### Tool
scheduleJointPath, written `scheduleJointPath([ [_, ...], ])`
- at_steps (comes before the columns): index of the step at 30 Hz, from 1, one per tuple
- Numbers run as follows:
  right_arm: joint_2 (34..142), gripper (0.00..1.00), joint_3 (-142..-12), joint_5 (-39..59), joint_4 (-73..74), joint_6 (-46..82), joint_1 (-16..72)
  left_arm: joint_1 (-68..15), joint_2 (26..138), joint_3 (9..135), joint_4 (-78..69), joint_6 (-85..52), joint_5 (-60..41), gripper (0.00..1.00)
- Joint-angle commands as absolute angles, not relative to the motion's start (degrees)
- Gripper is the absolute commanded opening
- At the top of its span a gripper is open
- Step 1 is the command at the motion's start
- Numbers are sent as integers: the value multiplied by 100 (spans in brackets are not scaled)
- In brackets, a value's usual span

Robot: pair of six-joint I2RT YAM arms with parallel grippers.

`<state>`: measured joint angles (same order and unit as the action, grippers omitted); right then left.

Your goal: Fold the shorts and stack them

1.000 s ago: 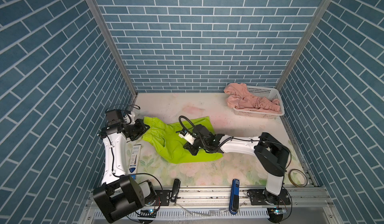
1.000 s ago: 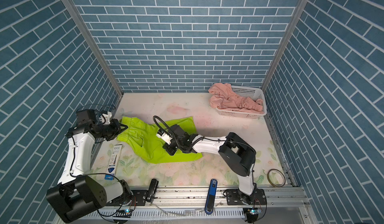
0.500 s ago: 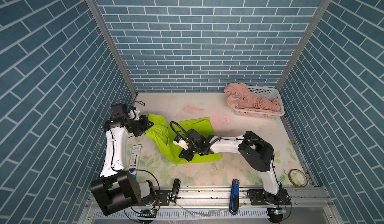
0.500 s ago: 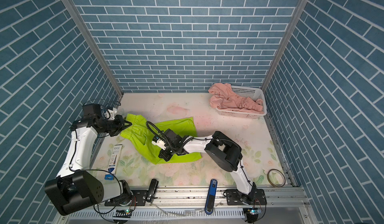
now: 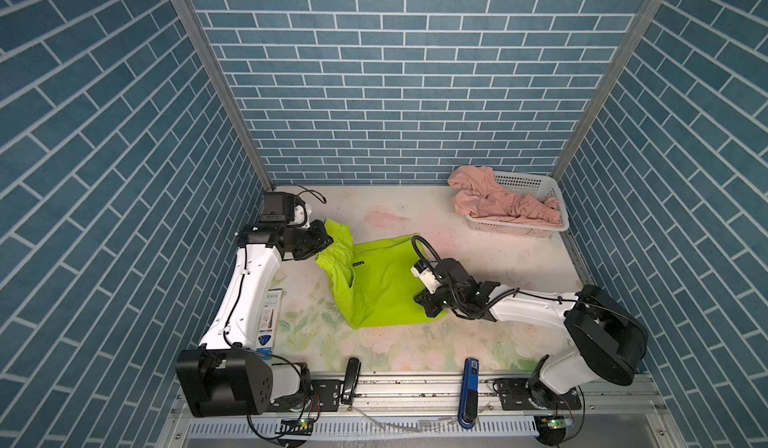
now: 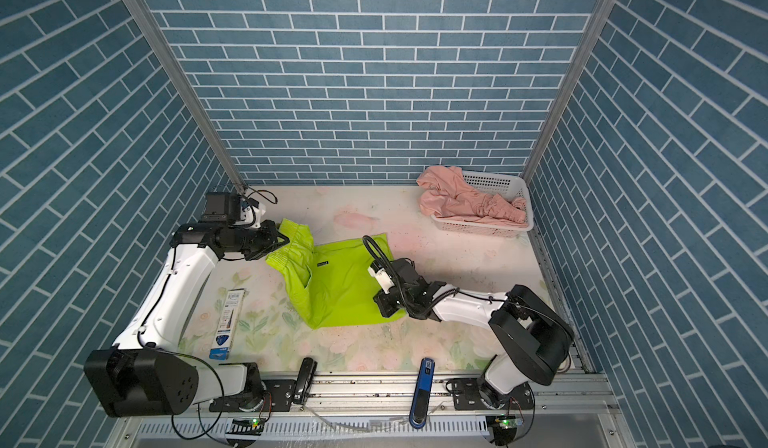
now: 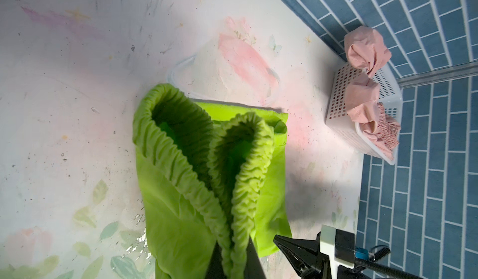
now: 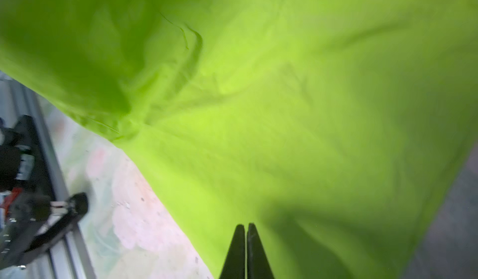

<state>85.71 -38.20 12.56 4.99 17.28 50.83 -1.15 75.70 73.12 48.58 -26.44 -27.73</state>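
Next, my left gripper lets go of the waistband on the flat green fabric [image 5: 422, 271] [image 7: 276, 167] along the edge nearest the basket.
The lime-green shorts [image 5: 382, 284] [image 6: 345, 284] lie mostly flat in the middle of the table. Their gathered waistband [image 7: 181, 161] is lifted at the left. My left gripper [image 5: 326, 246] [image 6: 282, 244] [image 7: 232, 264] is shut on that waistband, with two bunched layers between the fingers. My right gripper [image 5: 419, 299] [image 6: 380, 300] [image 8: 245, 226] is shut, its tips low over the green fabric [image 8: 284, 109] near the front right corner; nothing shows between them. The pink shorts [image 5: 498, 205] [image 6: 465, 200] [image 7: 362, 96] lie crumpled in the basket.
The white perforated basket [image 5: 519, 227] [image 6: 486, 227] [image 7: 338, 104] stands at the back right corner. A blue-and-white packet [image 5: 268, 321] [image 6: 226, 325] lies at the left beside my left arm. A black tool [image 5: 351, 379] and a blue tool [image 5: 469, 387] rest on the front rail.
My right gripper slid from the middle of the green shorts to their front right corner. My left gripper carried the waistband toward the back. The fabric's left part is now lifted higher and starting to fold over to the right.
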Motion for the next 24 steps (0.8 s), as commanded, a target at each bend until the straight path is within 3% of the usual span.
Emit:
scheduleJointPath([
  [1, 8199, 4, -3432, 657, 387, 2070, 5015, -574, 7674, 7489, 4704, -2923, -2555, 0],
  [24, 8547, 0, -2773, 605, 1136, 2488, 5011, -2545, 9087, 8050, 4057, -3727, -1798, 0],
])
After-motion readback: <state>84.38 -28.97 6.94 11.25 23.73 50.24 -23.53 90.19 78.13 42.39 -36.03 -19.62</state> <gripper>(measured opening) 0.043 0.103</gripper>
